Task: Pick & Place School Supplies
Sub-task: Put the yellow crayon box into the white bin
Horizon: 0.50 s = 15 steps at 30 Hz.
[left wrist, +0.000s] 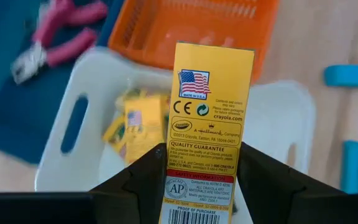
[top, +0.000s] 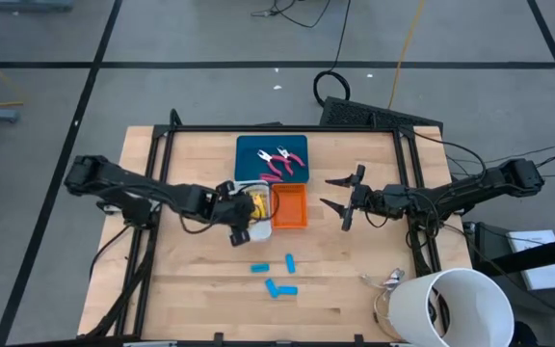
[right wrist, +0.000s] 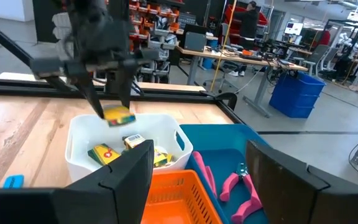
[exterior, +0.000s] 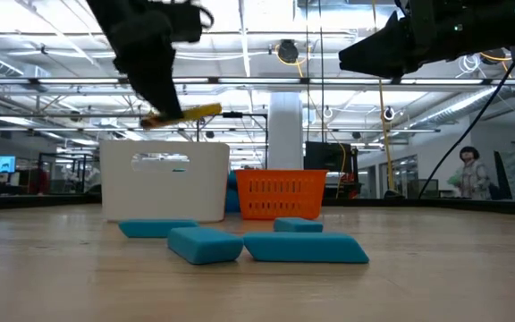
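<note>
Next, my left gripper releases the yellow crayon box that I am to leave in the white tray's bare end [top: 256, 230] [left wrist: 229, 140], close to the blue pieces.
My left gripper [top: 242, 209] hangs over the white tray [top: 254, 221], shut on a yellow crayon box [left wrist: 211, 106]. Several more yellow boxes [left wrist: 135, 124] lie in that tray. Two pink-handled pliers [top: 279, 161] rest in the teal tray [top: 249, 152]. Four blue oblong pieces [top: 276, 275] lie flat on the table near its front edge. My right gripper [top: 332, 193] hovers open to the right of the orange tray [top: 289, 206], with nothing between its fingers. My left gripper pinches the yellow box by its two narrow long sides [left wrist: 178, 180], at the barcode end, between the two fingers [left wrist: 143, 177]. The fingers slant down from the table's left. The box sticks out past the fingertips [exterior: 190, 114], clear above the white tray.
A big white cup [top: 456, 306] stands at the table's near right corner, with a crumpled bit [top: 383, 282] beside it. A black frame [top: 414, 183] borders the table. Bare wood lies between the trays and the blue pieces.
</note>
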{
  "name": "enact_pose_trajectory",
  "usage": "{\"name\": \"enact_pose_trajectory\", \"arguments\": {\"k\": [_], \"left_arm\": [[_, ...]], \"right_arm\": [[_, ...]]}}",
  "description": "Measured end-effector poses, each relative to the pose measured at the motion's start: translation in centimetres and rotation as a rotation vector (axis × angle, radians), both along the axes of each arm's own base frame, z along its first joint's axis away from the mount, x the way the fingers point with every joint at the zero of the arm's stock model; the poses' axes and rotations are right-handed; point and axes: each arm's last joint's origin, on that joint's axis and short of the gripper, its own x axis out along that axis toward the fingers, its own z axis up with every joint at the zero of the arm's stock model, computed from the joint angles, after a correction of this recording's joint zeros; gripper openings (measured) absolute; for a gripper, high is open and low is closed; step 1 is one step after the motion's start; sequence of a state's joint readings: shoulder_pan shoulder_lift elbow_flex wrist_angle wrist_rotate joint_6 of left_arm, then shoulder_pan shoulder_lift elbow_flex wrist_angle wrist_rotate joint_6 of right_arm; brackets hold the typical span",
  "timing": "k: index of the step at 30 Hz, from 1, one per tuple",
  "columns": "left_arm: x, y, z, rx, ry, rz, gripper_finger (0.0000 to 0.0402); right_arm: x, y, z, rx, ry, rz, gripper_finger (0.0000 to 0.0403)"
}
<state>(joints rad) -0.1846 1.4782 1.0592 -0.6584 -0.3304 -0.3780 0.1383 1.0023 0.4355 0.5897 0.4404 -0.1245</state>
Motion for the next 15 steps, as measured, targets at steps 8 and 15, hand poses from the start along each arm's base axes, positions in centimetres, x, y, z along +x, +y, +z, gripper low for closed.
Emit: {"name": "enact_pose_trajectory", "arguments": {"k": [8,15], "left_arm": [[0.0,1.3,-4.1,-0.068,0.117,0.062,0.0184],[0.2,0.9,-5.5,-0.165,0.161,0.013,0.0184]], "right_arm": [[0.0,0.0,-0.1,0.0,0.005,0.0,0.0247],[0.0,0.0,0.0,0.0,0.004,0.0,0.0247]]}}
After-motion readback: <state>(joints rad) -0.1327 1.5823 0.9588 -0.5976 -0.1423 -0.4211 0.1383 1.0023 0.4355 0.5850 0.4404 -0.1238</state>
